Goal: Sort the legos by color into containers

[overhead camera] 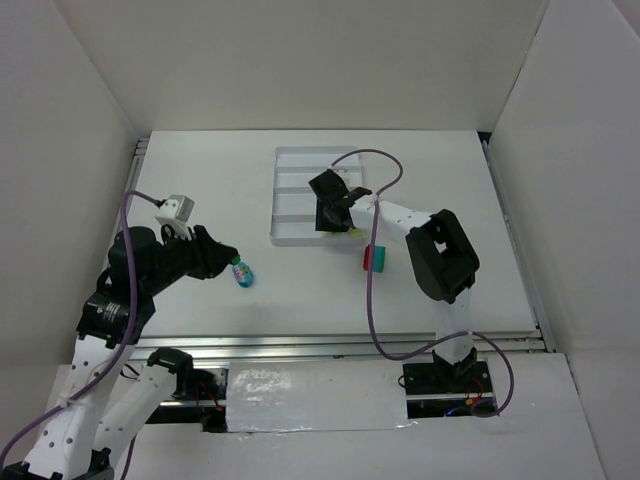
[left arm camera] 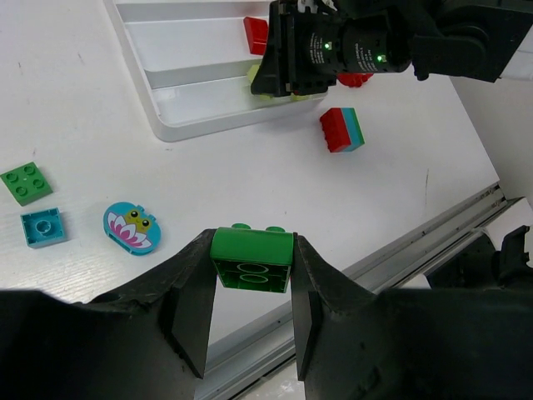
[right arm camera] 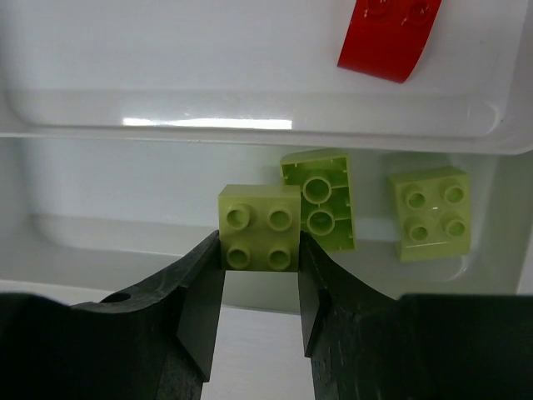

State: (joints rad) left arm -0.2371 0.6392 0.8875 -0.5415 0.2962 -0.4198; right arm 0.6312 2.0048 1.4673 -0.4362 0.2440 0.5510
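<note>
Next, my right gripper releases the pale yellow-green brick in the white tray's nearest compartment (overhead camera: 318, 230) (right arm camera: 208, 185), next to the upturned brick.
My left gripper (left arm camera: 251, 271) is shut on a dark green brick (left arm camera: 251, 257) and holds it above the table; in the top view this gripper (overhead camera: 230, 258) is left of centre. My right gripper (right arm camera: 260, 258) is shut on a pale yellow-green brick (right arm camera: 260, 227) over the nearest compartment of the white tray (right arm camera: 250, 108). Two more pale yellow-green bricks (right arm camera: 318, 200) (right arm camera: 429, 212) lie in that compartment. A red brick (right arm camera: 389, 33) lies in the compartment beyond. In the top view the right gripper (overhead camera: 335, 212) is over the tray's near edge (overhead camera: 290, 238).
On the table lie a flat green brick (left arm camera: 26, 182), a teal brick (left arm camera: 42, 227) and a teal oval frog piece (left arm camera: 132, 227). A red-and-teal stack (left arm camera: 342, 129) (overhead camera: 378, 258) stands near the tray's corner (left arm camera: 200, 129). White walls enclose the table.
</note>
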